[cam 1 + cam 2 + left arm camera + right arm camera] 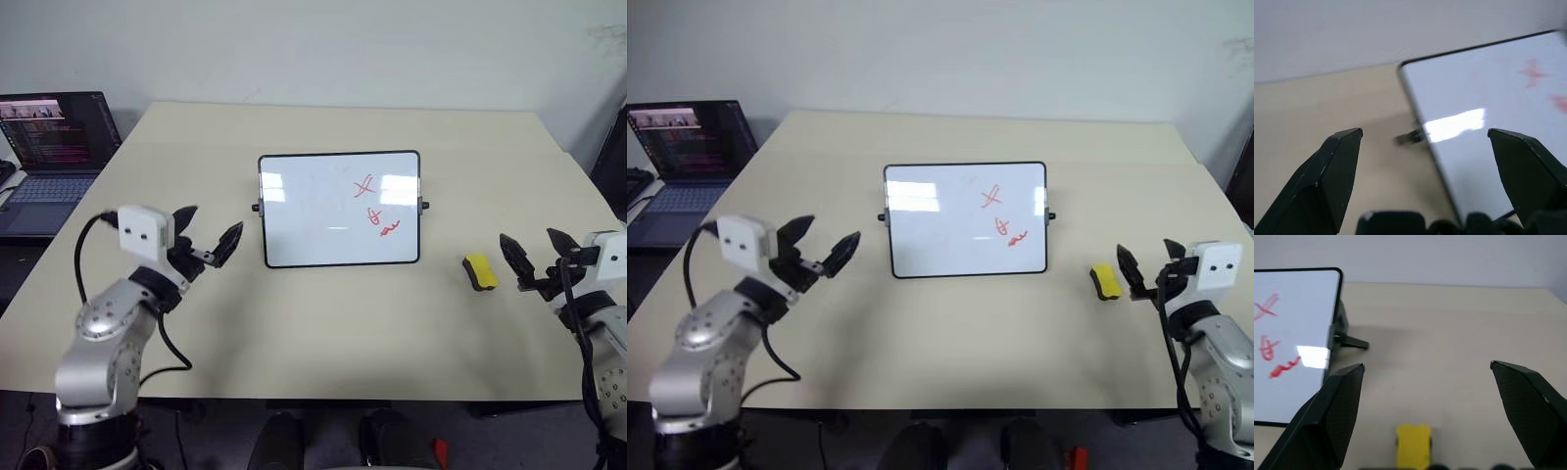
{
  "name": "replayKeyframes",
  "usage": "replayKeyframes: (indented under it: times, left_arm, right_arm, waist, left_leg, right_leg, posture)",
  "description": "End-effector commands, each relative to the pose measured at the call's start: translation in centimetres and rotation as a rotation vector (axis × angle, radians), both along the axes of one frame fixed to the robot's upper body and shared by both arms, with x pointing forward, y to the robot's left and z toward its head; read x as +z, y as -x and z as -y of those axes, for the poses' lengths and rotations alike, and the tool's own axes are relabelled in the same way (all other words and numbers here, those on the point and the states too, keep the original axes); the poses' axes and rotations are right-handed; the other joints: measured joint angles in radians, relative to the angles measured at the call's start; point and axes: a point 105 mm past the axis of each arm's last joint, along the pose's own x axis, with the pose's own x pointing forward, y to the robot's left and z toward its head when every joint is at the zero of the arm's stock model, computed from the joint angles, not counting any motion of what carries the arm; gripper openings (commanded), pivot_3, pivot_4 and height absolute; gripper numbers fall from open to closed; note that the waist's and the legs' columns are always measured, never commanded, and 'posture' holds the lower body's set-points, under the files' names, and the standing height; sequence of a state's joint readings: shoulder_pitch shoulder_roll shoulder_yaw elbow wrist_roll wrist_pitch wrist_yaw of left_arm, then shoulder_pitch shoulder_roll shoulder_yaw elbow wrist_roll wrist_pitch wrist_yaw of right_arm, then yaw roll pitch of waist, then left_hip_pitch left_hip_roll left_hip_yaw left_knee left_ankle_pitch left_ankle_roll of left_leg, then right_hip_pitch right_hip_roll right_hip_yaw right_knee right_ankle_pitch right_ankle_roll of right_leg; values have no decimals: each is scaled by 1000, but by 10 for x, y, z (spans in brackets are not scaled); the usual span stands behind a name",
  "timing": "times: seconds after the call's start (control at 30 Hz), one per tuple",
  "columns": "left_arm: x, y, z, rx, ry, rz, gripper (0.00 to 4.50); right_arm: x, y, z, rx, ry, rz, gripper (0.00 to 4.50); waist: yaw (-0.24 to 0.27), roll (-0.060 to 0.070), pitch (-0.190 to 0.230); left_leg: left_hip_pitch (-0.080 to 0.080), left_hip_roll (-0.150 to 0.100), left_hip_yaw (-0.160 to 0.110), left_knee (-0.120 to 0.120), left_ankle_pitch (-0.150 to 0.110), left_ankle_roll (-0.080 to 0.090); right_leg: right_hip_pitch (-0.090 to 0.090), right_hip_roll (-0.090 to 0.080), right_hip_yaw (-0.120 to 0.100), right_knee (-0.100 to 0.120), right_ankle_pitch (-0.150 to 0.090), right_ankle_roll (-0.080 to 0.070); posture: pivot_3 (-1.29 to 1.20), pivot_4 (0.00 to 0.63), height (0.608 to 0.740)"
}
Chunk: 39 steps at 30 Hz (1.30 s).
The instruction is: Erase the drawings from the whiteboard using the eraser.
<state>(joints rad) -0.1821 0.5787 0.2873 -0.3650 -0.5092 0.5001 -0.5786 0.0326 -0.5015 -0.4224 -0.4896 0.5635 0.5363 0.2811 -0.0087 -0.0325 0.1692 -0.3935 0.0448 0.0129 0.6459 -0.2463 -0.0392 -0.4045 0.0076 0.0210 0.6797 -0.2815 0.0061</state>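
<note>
Next, I move my right gripper next to the yellow eraser beside the whiteboard and close it on the long sides of the eraser point(480, 271) point(1414, 446).
The whiteboard point(339, 209) stands in the middle of the beige table, black-framed with small knobs on its short sides. Red drawings point(373, 206) sit on its right half: a cross, a loop and a squiggle. The yellow eraser point(479, 271) rests on the table to the right of the board. My right gripper point(535, 252) hovers open just right of the eraser, nothing between its fingers; the eraser point(1413, 445) lies between them in the right wrist view. My left gripper point(207, 231) hangs open to the left of the board, facing the board's left edge point(1420, 127).
An open laptop point(51, 157) stands on a lower surface beyond the table's far left corner. The table point(323, 333) has bare room in front of the board and behind it. A pale wall runs along the back.
</note>
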Motion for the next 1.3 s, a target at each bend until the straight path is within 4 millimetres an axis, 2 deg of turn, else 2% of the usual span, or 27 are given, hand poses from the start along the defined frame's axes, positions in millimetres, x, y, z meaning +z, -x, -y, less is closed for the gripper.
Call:
replayKeyframes:
  times: [0.03,0.13,0.2,0.33,0.47,0.67,0.8,0.97,1.13,1.3]
  left_arm:
    - [6,14,39,-320,-58,-59,4500]
    - [5,27,61,-528,-135,-103,4500]
    - [4,30,72,-624,-191,-108,4500]
    - [4,24,80,-683,-252,-90,4500]
    - [5,21,85,-700,-256,-77,4500]
    - [-4,26,89,-709,-256,-100,4500]
    - [-7,30,88,-707,-257,-109,4500]
    - [-11,34,83,-692,-264,-132,4500]
    - [-7,32,83,-683,-255,-112,4500]
    - [-2,31,87,-689,-251,-91,4500]
  right_arm:
    - [10,4,-21,71,1,-18,4449]
    - [4,4,-41,141,-19,-109,4449]
    - [-8,-1,-44,110,-19,-191,4449]
    - [-27,-14,-39,14,-4,-273,4449]
    - [-35,-18,-35,-6,19,-294,4449]
    - [-33,-30,-26,-21,36,-280,4449]
    - [-39,-38,-27,9,40,-310,4449]
    - [-46,-54,-16,-2,77,-335,4449]
    - [-44,-63,-6,-24,86,-333,4449]
    - [-43,-64,-5,-7,71,-333,4449]
  waist:
    - [-1,0,0]
    - [-2,0,0]
    - [-5,0,0]
    - [-8,0,0]
    - [-11,0,1]
    - [-18,0,1]
    - [-19,0,1]
    - [-21,0,1]
    - [-20,0,1]
    - [-20,0,1]
  left_leg:
    - [0,0,0,0,0,0]
    - [0,1,-1,-1,0,0]
    - [0,1,-1,-1,0,0]
    - [0,0,-1,0,0,0]
    - [-3,0,-1,-1,0,0]
    - [-4,1,-1,-1,0,0]
    - [-4,1,-2,-1,0,0]
    - [-3,0,-1,0,0,0]
    - [-3,0,-1,0,0,0]
    - [-4,1,-1,0,0,0]
  right_leg:
    - [0,0,0,0,0,0]
    - [-1,1,0,0,0,0]
    - [-1,1,0,0,0,-1]
    - [-1,2,0,0,0,-1]
    - [-2,2,0,-1,-1,-1]
    - [-3,2,-1,-1,-1,-1]
    - [-3,2,-1,-1,-1,-1]
    - [-3,3,0,-1,-1,-1]
    - [-3,3,-1,-1,-1,-1]
    - [-3,3,-1,-1,-1,-1]
  posture:
    - [0,150,740]
    - [0,150,740]
    - [0,150,740]
    - [0,150,740]
    - [0,150,740]
    - [0,150,740]
    - [0,150,740]
    - [0,150,740]
    - [0,150,740]
    - [0,150,740]
